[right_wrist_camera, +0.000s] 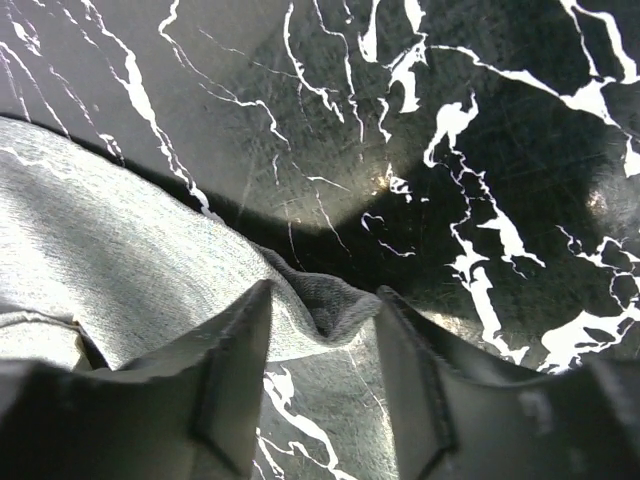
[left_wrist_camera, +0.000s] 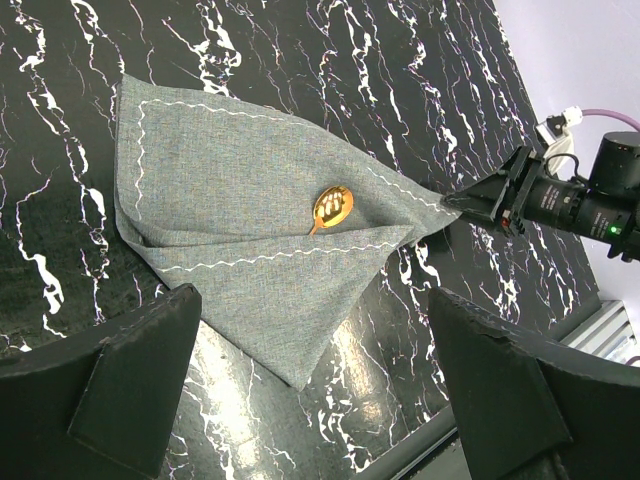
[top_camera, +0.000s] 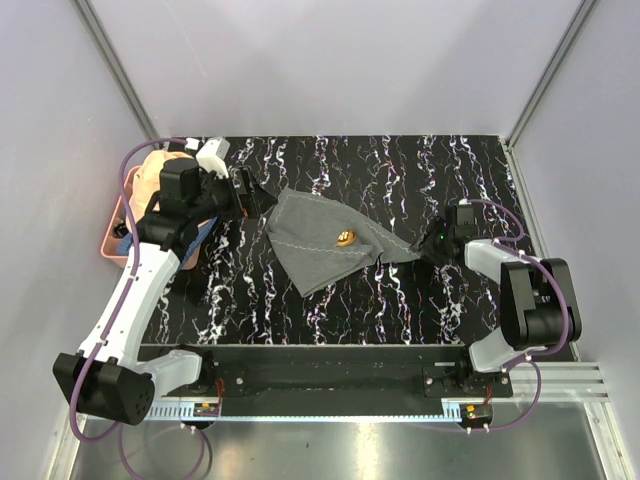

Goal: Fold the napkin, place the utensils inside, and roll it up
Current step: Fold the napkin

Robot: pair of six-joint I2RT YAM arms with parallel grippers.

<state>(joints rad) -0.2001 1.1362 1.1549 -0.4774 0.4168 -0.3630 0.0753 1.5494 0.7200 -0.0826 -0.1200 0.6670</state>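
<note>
The napkin's bunched corner slants toward the near edge, so the robot's right gripper should pinch the corner's tip [right_wrist_camera: 348, 315] and swing it over to the far side before folding it over.
The grey napkin [top_camera: 318, 250] lies folded into a rough triangle in the middle of the black marble table [top_camera: 400, 180]. A gold spoon [top_camera: 344, 238] sits inside it: its bowl [left_wrist_camera: 332, 205] pokes out from under the folded flap and the handle is hidden. My right gripper [top_camera: 428, 250] is low at the napkin's right corner. In the right wrist view its jaws [right_wrist_camera: 325, 300] stand apart, with the bunched corner [right_wrist_camera: 330, 300] lying between the fingertips. My left gripper [top_camera: 248, 188] hovers wide open beyond the napkin's left end, holding nothing [left_wrist_camera: 315, 340].
A peach cloth [top_camera: 155, 170] and a pink tray [top_camera: 108, 238] sit at the table's left edge behind the left arm, with a bit of blue cloth [top_camera: 205, 232] beside them. The table's near edge [left_wrist_camera: 430, 440] runs just past the napkin's lower point.
</note>
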